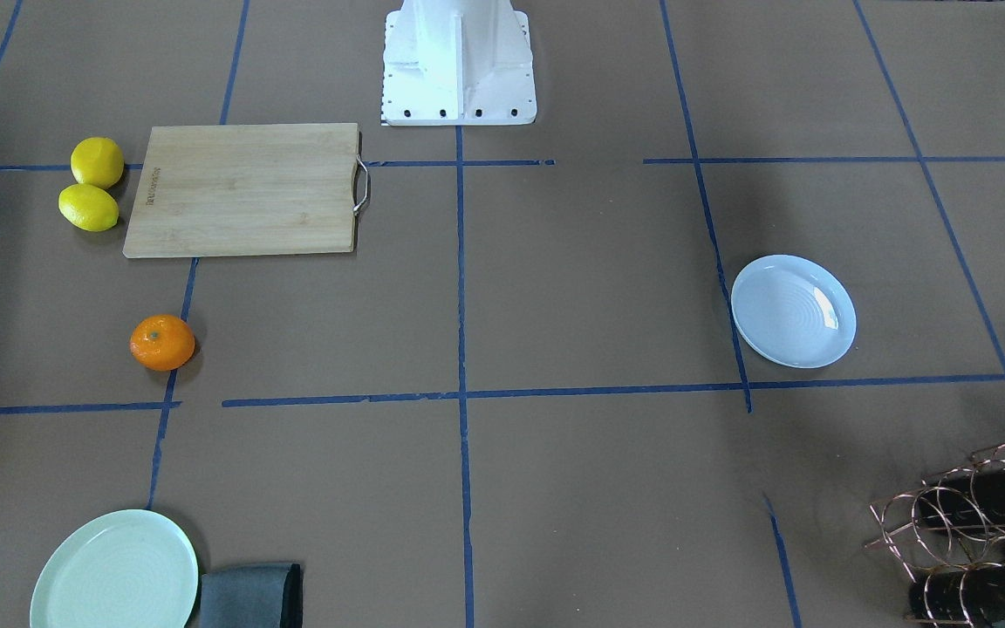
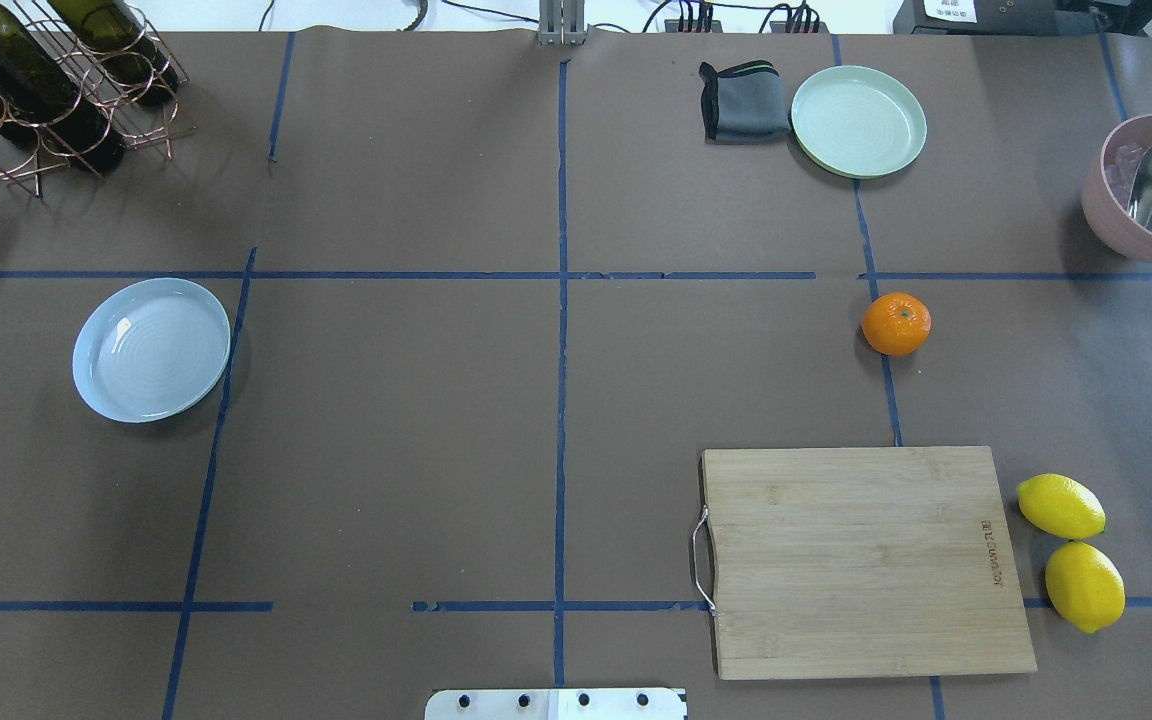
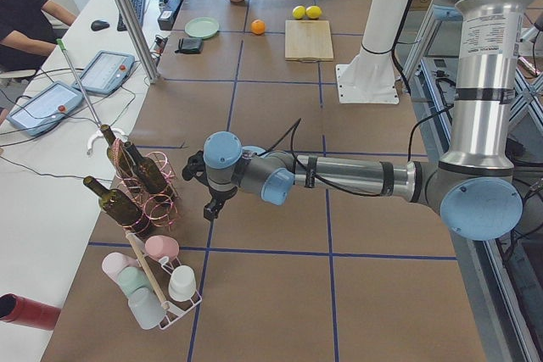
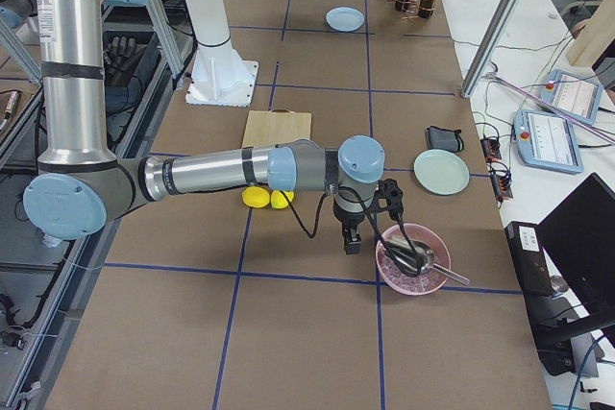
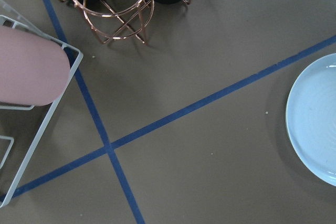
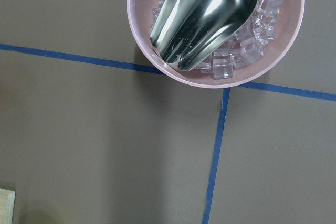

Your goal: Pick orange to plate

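Note:
The pale bluish-white plate is the next thing I need to go to with my left gripper, closing it on the plate's rim (image 1: 845, 294) (image 5: 306, 168), on the side away from the orange.
The orange (image 2: 896, 323) rests on the brown table on my right side, beyond the cutting board; it also shows as the orange (image 1: 162, 342). On my left side lies the pale bluish-white plate (image 2: 151, 348), bare, and the left wrist view catches the plate (image 5: 315, 124) at its right edge. My left gripper (image 3: 210, 209) hangs over the table beside the wine rack, near the plate. My right gripper (image 4: 352, 241) hovers next to the pink bowl, well away from the orange. Both are open.
A wooden cutting board (image 2: 861, 560) lies near my base, with two lemons (image 2: 1060, 505) beside it. A mint-green plate (image 2: 858, 121) and grey cloth (image 2: 741, 101) sit far right. A pink bowl (image 2: 1111, 215) holds ice and a scoop. A wine rack (image 2: 46, 80) stands far left.

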Available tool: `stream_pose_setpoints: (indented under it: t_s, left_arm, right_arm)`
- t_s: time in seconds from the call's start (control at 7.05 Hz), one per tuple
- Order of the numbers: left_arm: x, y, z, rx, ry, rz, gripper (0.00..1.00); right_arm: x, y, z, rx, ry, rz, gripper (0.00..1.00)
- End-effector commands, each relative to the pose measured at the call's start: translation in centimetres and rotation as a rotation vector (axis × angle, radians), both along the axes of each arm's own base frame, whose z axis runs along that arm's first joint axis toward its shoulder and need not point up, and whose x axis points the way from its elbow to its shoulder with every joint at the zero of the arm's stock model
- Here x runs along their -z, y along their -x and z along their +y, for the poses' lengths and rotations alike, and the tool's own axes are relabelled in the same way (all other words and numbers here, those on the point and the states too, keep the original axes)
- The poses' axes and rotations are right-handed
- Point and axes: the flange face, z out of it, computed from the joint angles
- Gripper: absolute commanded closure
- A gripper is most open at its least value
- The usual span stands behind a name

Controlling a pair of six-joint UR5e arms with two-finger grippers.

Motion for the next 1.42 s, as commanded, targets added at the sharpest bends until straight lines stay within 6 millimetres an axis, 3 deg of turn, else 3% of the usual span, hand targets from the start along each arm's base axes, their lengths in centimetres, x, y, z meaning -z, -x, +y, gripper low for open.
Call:
stream_pose_setpoints:
  t_s: [0.0,0.57,0.85,1.28]
  left_arm:
    - [-1.6,-0.7,0.1,0.06,0.017,0.041,0.0]
    - [0.3,-10.6,1.6,0.19,0.28,0.156,0.0]
    - [0.4,-14.1,2.2,0.248,0.32,0.144,0.0]
    - [0.2,-19.7,3.8,0.281,0.382,0.12,0.12]
  right_arm:
    - [0.1,0.2,0.1,0.001,0.004,-0.031,0.0]
    - [0.1,0.2,0.1,-0.001,0.006,-0.032,0.0]
    - [0.1,0.4,0.2,-0.002,0.014,-0.054,0.0]
    - [0.7,0.4,0.1,-0.037,0.043,-0.064,0.0]
